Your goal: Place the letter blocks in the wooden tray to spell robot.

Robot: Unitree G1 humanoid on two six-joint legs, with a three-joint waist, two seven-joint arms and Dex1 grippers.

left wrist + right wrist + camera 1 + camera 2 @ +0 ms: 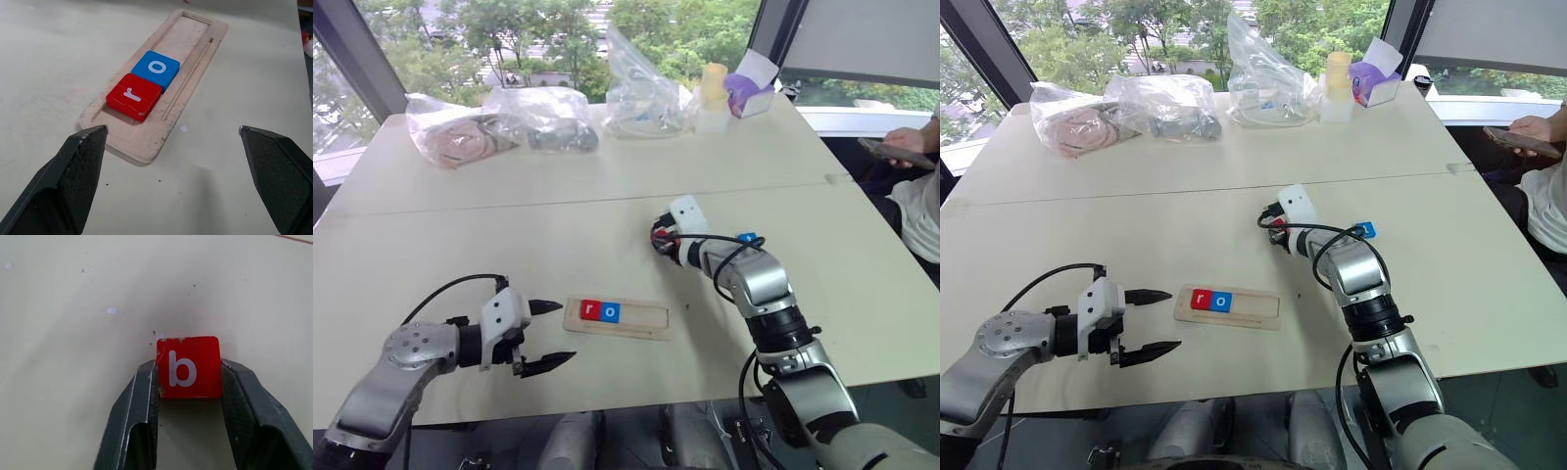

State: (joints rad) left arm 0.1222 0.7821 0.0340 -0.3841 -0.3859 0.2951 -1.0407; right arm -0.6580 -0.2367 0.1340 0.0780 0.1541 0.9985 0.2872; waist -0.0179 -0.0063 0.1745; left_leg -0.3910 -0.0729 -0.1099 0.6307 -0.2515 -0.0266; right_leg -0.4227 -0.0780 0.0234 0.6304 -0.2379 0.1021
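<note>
Next, I set the b block down and grip its top and bottom (189,339), because my right gripper covers the b block's side that must meet the o block.
The wooden tray (641,321) lies on the table near the front, with a red r block (590,310) and a blue o block (611,312) side by side at its left end. My left gripper (566,331) hovers open just left of the tray, and its fingers (78,161) frame the tray's near end (142,147). Farther back and right, my right gripper (188,364) is shut on a red b block (188,367) that rests on the table. A blue block (747,238) lies beside the right forearm, its letter not readable.
Clear plastic bags (538,117) with items, a pale bottle (713,93) and a purple box (749,93) line the table's far edge. A person's hand holding a phone (896,147) is at the right edge. A seam (509,208) crosses the table.
</note>
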